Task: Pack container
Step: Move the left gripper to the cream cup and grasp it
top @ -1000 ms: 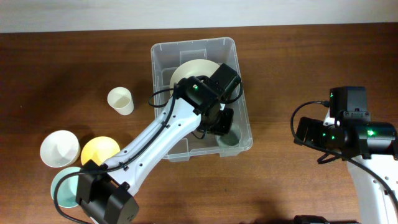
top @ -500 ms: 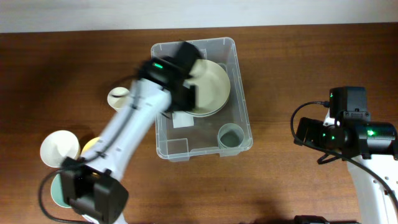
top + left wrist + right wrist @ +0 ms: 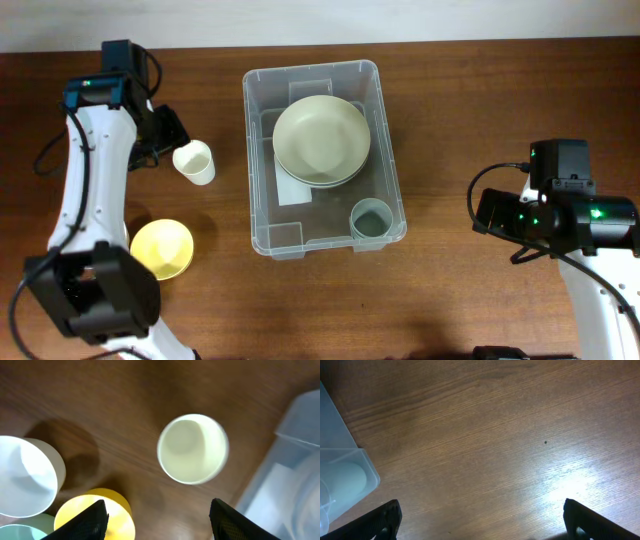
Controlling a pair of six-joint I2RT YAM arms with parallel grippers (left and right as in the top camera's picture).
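Note:
Next, my left gripper will go to the cream cup's rim point(image 3: 178, 167) point(image 3: 164, 469), on the side toward the yellow bowl, and close there.
The clear container point(image 3: 256, 150) stands mid-table. It holds stacked cream bowls point(image 3: 321, 138), a pale green cup point(image 3: 371, 218) and a white label point(image 3: 293, 190). My left gripper point(image 3: 160, 135) is open and empty, just left of a cream cup point(image 3: 194, 161). In the left wrist view the gripper point(image 3: 159, 522) hangs above the table, with the cream cup point(image 3: 193, 449) ahead and the container's edge point(image 3: 300, 450) at right. My right gripper point(image 3: 482, 520) is open and empty over bare wood, right of the container's corner point(image 3: 342, 455).
A yellow bowl point(image 3: 161, 248) sits at the front left. The left wrist view shows it point(image 3: 95, 512) beside a white bowl point(image 3: 25, 477) and a teal bowl point(image 3: 20, 527). My left arm hides those two from overhead. My right arm point(image 3: 560, 215) is at the right.
My left arm has swung out of the container and to the left, ending beside the cream cup. The bowls and green cup stay inside. The right arm has not moved.

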